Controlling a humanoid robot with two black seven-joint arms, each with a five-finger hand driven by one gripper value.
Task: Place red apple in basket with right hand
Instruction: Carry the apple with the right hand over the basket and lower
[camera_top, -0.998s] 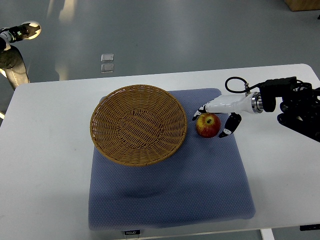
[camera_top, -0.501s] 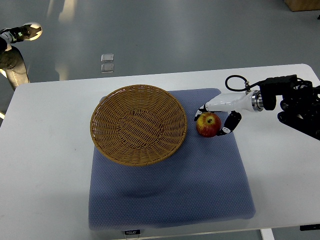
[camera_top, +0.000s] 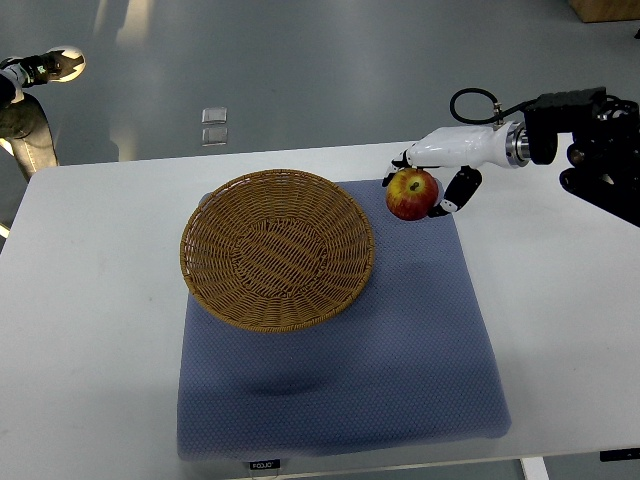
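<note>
The robot's right gripper will let go of the red apple near the middle of the round wicker basket's woven bottom (camera_top: 272, 239). The apple now hangs above the blue mat.
The red apple (camera_top: 411, 193) hangs in the air above the far right corner of the blue mat (camera_top: 340, 340), with a faint shadow on the cloth below it. My right hand (camera_top: 424, 183) is shut on the apple, white fingers over its top and a dark-tipped thumb at its right side. The arm comes in from the right edge. The round wicker basket (camera_top: 277, 248) sits on the mat's far left part, nothing inside it, its rim a short way left of the apple. The left arm does not show.
The mat lies on a white table (camera_top: 90, 330). Beyond the table's far edge is grey floor with a small clear object (camera_top: 214, 125) and a piece of equipment (camera_top: 30, 90) at the top left corner.
The right hand closed on the apple and lifted it off the mat, moving it up and slightly away from me. The basket stayed put.
</note>
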